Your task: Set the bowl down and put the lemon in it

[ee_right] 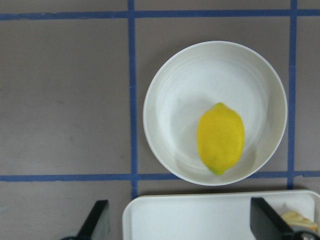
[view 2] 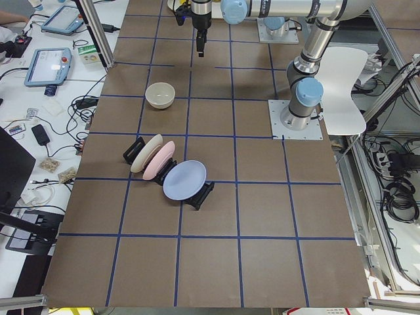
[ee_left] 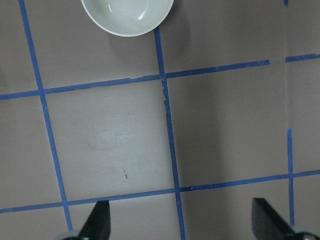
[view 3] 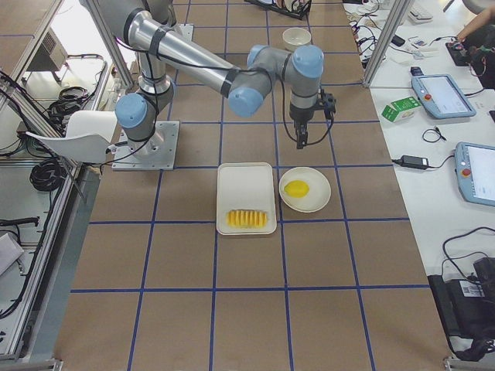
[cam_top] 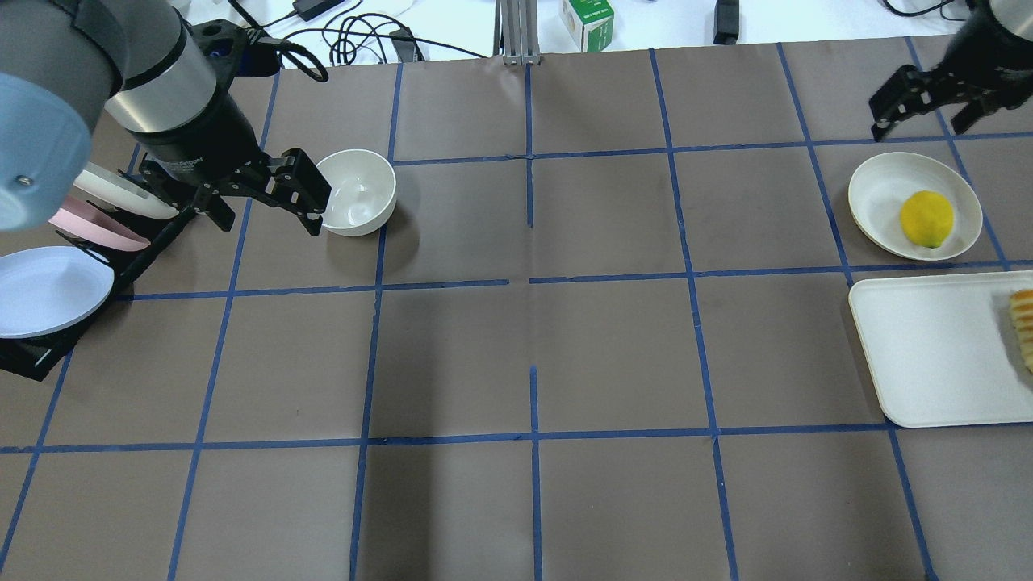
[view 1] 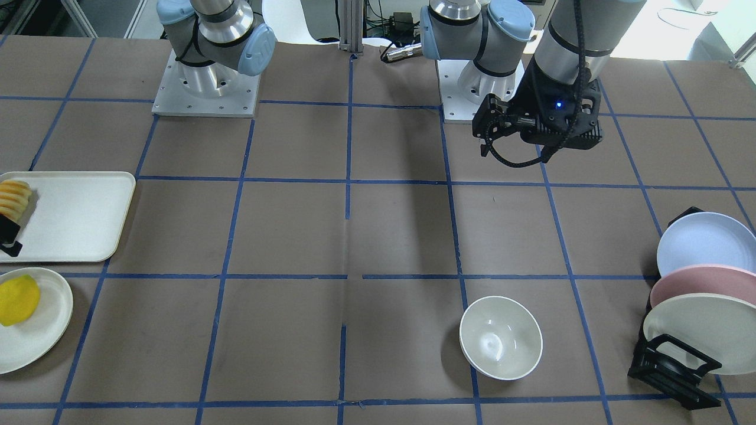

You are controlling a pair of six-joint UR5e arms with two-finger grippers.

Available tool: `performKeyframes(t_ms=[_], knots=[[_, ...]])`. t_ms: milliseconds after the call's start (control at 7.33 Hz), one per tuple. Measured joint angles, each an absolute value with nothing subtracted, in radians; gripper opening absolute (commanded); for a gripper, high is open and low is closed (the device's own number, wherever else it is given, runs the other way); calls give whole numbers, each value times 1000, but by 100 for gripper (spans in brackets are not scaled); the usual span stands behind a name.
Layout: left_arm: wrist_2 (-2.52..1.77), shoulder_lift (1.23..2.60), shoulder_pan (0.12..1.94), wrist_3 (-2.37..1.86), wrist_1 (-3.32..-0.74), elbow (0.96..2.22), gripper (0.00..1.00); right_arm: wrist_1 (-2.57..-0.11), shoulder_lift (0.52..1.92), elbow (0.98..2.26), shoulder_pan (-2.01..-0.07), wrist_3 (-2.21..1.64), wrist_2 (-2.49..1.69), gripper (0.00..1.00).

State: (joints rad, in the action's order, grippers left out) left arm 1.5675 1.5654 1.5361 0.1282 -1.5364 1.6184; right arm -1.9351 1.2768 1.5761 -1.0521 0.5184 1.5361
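Observation:
My right gripper is to go down to the yellow lemon on the flat off-white plate next and close around the lemon's middle (view 1: 18, 300) (ee_right: 220, 139).
The off-white bowl (view 1: 501, 337) stands upright on the table on my left side; it also shows in the overhead view (cam_top: 357, 192) and at the top edge of the left wrist view (ee_left: 127, 15). My left gripper (cam_top: 266, 206) hangs open and empty well above the table, just beside the bowl and not touching it. The yellow lemon (cam_top: 926, 218) lies on a flat off-white plate (cam_top: 876, 190) on my right side. My right gripper (cam_top: 926, 113) is open and empty above the table just beyond that plate; its wrist view shows the lemon (ee_right: 220, 138) below.
A black rack with three pastel plates (view 1: 703, 295) stands at the table's left end, close to my left arm (cam_top: 56, 266). A white tray (cam_top: 936, 355) with a ridged bread roll (cam_top: 1023, 323) lies next to the lemon's plate. Blue tape lines grid the brown table.

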Motion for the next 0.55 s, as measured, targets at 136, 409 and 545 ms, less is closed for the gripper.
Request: performKeyframes(t_ms=[136,409,545], knots=[[1567,1603,1506,131,-1492,1615,100,-1996,1214,1586,-1021,574,1534,100],[1559,1685,1406,180,-1429,1602,100,-2101,1123,1622,-1005,618,1533,100],[1546,1724,1363,219,-1394,1600,100,-2153,1091,1639,-1004,627,1535,100]])
